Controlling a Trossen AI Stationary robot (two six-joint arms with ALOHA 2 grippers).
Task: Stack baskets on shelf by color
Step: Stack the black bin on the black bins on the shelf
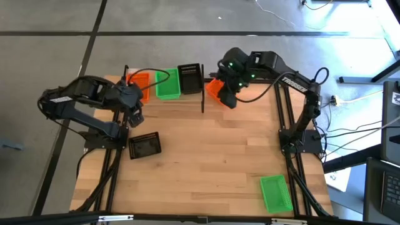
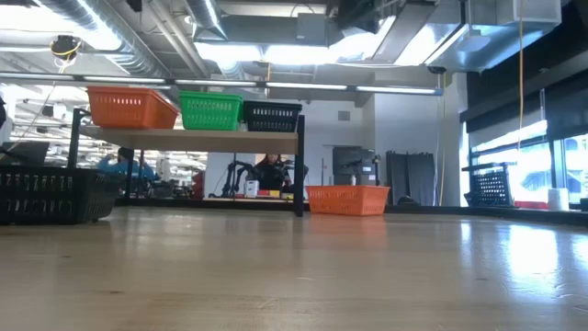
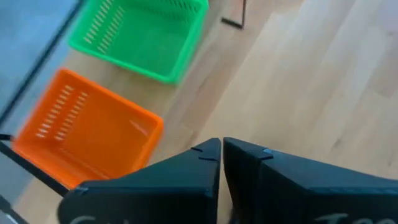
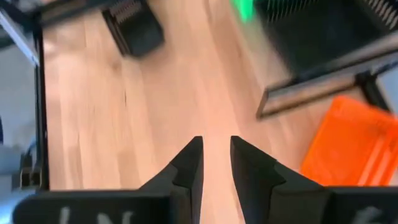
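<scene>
The robot's left gripper needs to next move to the loose black basket and grab that basket's rim at the corner (image 1: 157, 133) closest to the shelf's black basket.
On the shelf (image 2: 188, 135) at the table's far left stand an orange basket (image 1: 140, 84), a green basket (image 1: 167, 85) and a black basket (image 1: 189, 78), side by side on their bottoms. Another orange basket (image 1: 214, 89) rests on the table just right of the shelf. A black basket (image 1: 145, 145) sits on the table at the left, and a green one (image 1: 275, 192) lies near the front right. My left gripper (image 3: 221, 152) hovers shut beside the shelf's orange basket (image 3: 87, 134). My right gripper (image 4: 216, 155) hangs open and empty above the table next to the loose orange basket (image 4: 351, 146).
The shelf's black uprights (image 1: 203, 97) stand between the loose orange basket and the shelf's baskets. The bare wooden tabletop (image 1: 212, 156) stretches across the middle and front. Cables and stands lie on the floor past the table's right edge.
</scene>
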